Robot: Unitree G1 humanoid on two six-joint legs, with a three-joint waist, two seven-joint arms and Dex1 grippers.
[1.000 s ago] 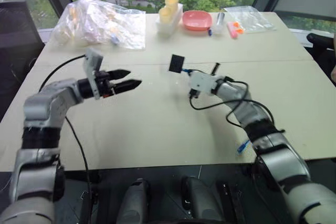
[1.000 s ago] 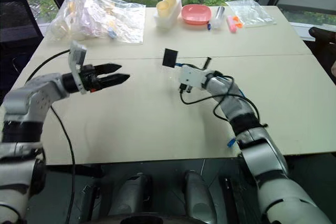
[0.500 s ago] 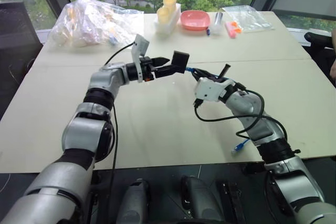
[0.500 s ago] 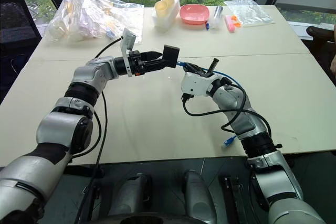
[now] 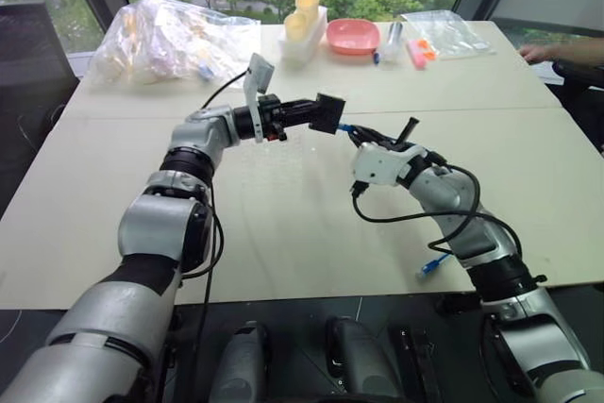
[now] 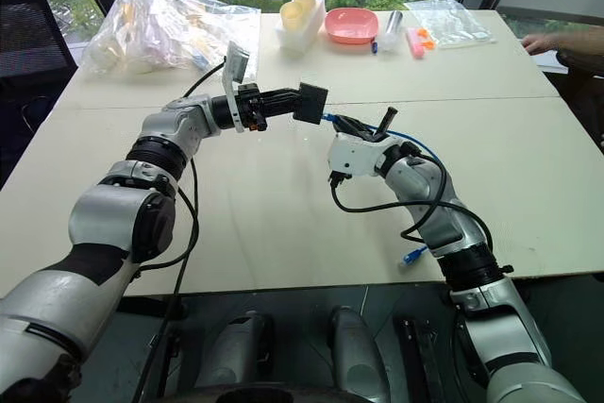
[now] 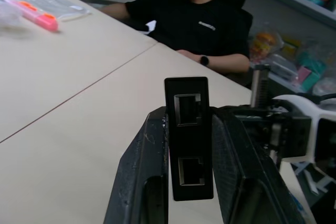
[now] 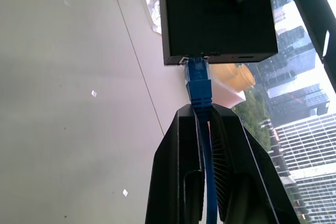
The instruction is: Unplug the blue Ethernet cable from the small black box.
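Note:
The blue cable is in my right gripper behind the plug, and the plug is outside its fingers, so it should open and pinch the plug crosswise [image 8: 198,77] next to the box.
The small black box [image 5: 328,113] is held above the table, edge-on between the fingers of my left gripper [image 5: 316,113], which is shut on it. In the left wrist view the box [image 7: 189,137] shows two empty ports between my fingers [image 7: 144,177]. The blue Ethernet cable [image 8: 198,85] is plugged into the box's [image 8: 215,17] opposite edge. My right gripper [image 5: 352,131] is shut on the cable just behind the plug. From there the cable runs back along my right arm, and its loose end [image 5: 434,264] hangs by the table's front edge.
At the far side of the table lie a clear bag of items [image 5: 175,40], yellow cups in a white holder [image 5: 304,21], a pink bowl [image 5: 354,37] and a bag with orange markers [image 5: 444,33]. A person [image 7: 194,22] sits at the right, hand [image 5: 543,49] on the table.
My left arm swung right to the box, which hung from the cable in my right gripper, and its fingers closed on it. My right hand drew back slightly.

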